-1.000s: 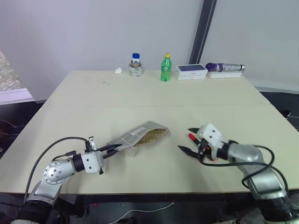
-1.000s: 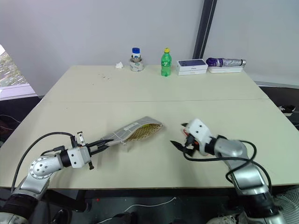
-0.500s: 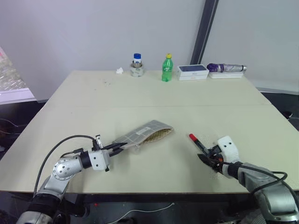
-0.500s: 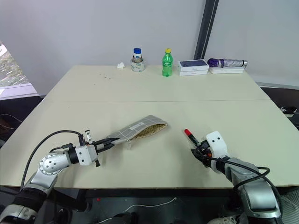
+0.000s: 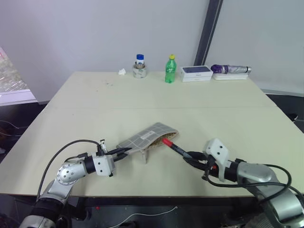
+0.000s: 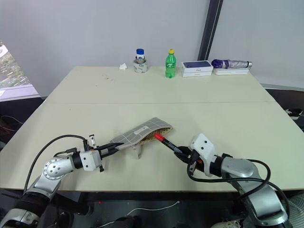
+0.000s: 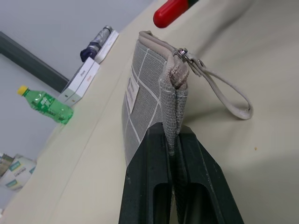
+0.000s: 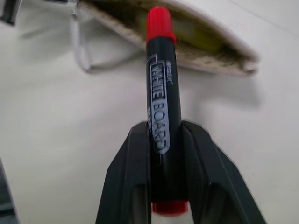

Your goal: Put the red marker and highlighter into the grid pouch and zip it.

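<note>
My right gripper will release the red marker just inside the grid pouch's opening (image 5: 164, 139) (image 8: 180, 33), alongside the yellowish patch.
The grid pouch (image 5: 147, 137) lies near the table's middle, its mouth open toward my right. My left gripper (image 5: 124, 152) is shut on the pouch's near end seam (image 7: 173, 93), beside the zipper pull (image 7: 185, 52) and its pale strap (image 7: 229, 93). The red marker (image 5: 175, 147) is held level in my right gripper (image 5: 191, 156), which is shut on its black barrel (image 8: 161, 116). Its red cap (image 8: 160, 23) is right at the pouch's open mouth (image 8: 196, 39). The highlighter is hidden; a yellowish patch shows inside the mouth, and I cannot tell what it is.
At the table's far edge stand a tape roll with a small jar (image 5: 138, 69), a green bottle (image 5: 169, 69), a flat box (image 5: 194, 72) and a folded purple umbrella (image 5: 229, 69). The table's front edge (image 5: 156, 194) runs close under both arms.
My right gripper, open around the marker a second ago, has shut on it and carried it left to the pouch's mouth. The left gripper keeps its hold on the pouch.
</note>
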